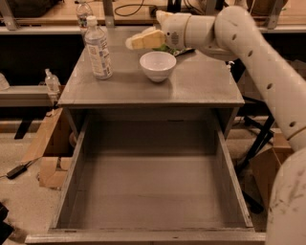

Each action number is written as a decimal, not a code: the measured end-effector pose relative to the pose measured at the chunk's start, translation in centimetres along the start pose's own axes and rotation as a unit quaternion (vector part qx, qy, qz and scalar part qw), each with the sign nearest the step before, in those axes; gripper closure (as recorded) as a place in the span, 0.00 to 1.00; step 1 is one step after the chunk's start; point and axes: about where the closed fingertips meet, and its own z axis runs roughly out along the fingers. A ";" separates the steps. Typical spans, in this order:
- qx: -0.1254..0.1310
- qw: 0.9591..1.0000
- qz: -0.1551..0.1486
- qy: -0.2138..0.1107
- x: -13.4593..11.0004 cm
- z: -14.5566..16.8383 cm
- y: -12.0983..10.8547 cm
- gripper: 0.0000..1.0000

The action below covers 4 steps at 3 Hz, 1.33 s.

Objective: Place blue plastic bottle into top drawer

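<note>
The robot's gripper needs to next move to the middle of the plastic bottle [98, 50], about halfway between its cap and its base, and close there.
The plastic bottle [98, 48] stands upright on the back left of the grey cabinet top [201, 81]; it is clear and ribbed, with a white cap and a white label. The top drawer [148, 191] is pulled fully out below, and its grey floor is bare. My gripper [139, 41], with yellowish tips, hovers above the cabinet top just behind the white bowl [158, 65]. It is right of the bottle, a short gap away, and not touching it. It holds nothing that I can see.
A green item [166, 48] lies behind the bowl, partly hidden by the gripper. A slimmer bottle [83, 8] stands on the shelf behind. A small pump bottle [51, 81] sits on the left ledge. Cardboard boxes lie on the floor at left [48, 143] and right [267, 167].
</note>
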 end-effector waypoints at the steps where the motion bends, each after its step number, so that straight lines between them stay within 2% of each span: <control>1: 0.008 1.000 -0.002 -0.019 0.0 4.5 -0.6 0.00; 2: -0.002 1.000 0.008 -0.007 0.5 8.8 0.1 0.00; 3: -0.014 0.999 0.024 0.016 1.3 12.3 2.1 0.00; 4: -0.029 0.998 0.043 0.036 2.8 15.1 5.1 0.18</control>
